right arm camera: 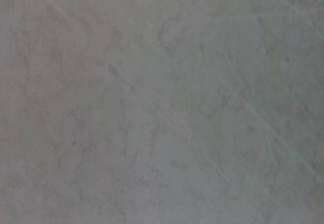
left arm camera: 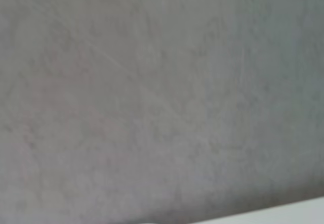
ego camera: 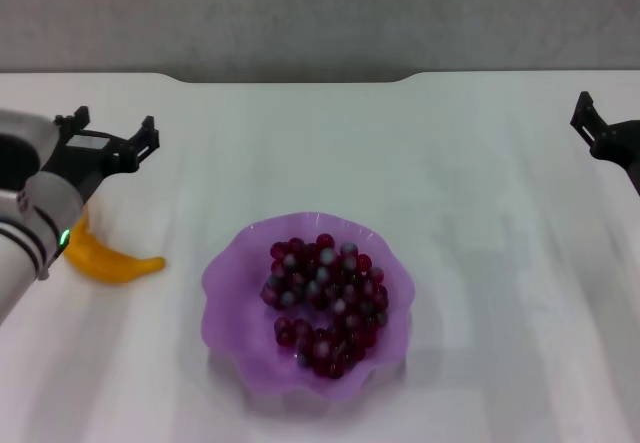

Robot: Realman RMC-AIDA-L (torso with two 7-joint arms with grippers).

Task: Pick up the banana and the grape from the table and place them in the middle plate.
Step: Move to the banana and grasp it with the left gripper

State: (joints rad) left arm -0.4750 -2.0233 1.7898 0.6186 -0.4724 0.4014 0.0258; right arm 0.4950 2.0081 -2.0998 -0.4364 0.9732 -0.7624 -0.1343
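Next, I close my left gripper across the middle of the yellow banana [ego camera: 82, 230], just on the far side of the banana's bend.
The grape bunch [ego camera: 325, 303] lies inside the purple scalloped middle plate [ego camera: 225, 283] at the centre front of the white table [ego camera: 320, 153]. The yellow banana [ego camera: 112, 261] lies on the table left of the plate, its far end hidden behind my left arm. My left gripper [ego camera: 112, 128] hangs above and behind the banana, fingers spread wide and empty. My right gripper [ego camera: 598, 128] is at the far right edge, away from the plate, only partly in view. Both wrist views show a grey surface.
The table's back edge [ego camera: 300, 78] meets a grey wall. A strip of the white table [left arm camera: 283, 215] shows in the left wrist view. Nothing else stands on the table.
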